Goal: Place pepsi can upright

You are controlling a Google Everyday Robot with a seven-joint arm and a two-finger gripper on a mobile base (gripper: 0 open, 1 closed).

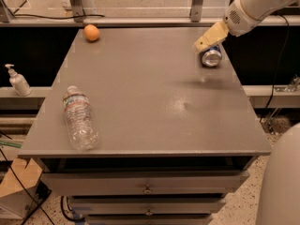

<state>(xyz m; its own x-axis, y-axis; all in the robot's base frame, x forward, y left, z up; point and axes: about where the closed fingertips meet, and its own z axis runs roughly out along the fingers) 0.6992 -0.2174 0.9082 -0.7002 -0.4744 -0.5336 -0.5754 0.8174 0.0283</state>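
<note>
The robot's gripper needs to next close around the far end (210,47) of the pepsi can, opposite the can's silver end that faces the camera.
The pepsi can (212,56) lies on its side near the far right edge of the grey table (150,107), one silver end facing the camera, only a little dark blue showing. My gripper (204,41) comes in from the upper right on a white arm. Its tan tip sits just above and behind the can, close to or touching its top. I cannot tell whether it has hold of the can.
An orange (91,32) sits at the far left corner. A clear plastic water bottle (80,118) lies on its side near the front left. A soap dispenser (18,81) stands on a ledge left of the table. Drawers are below the tabletop.
</note>
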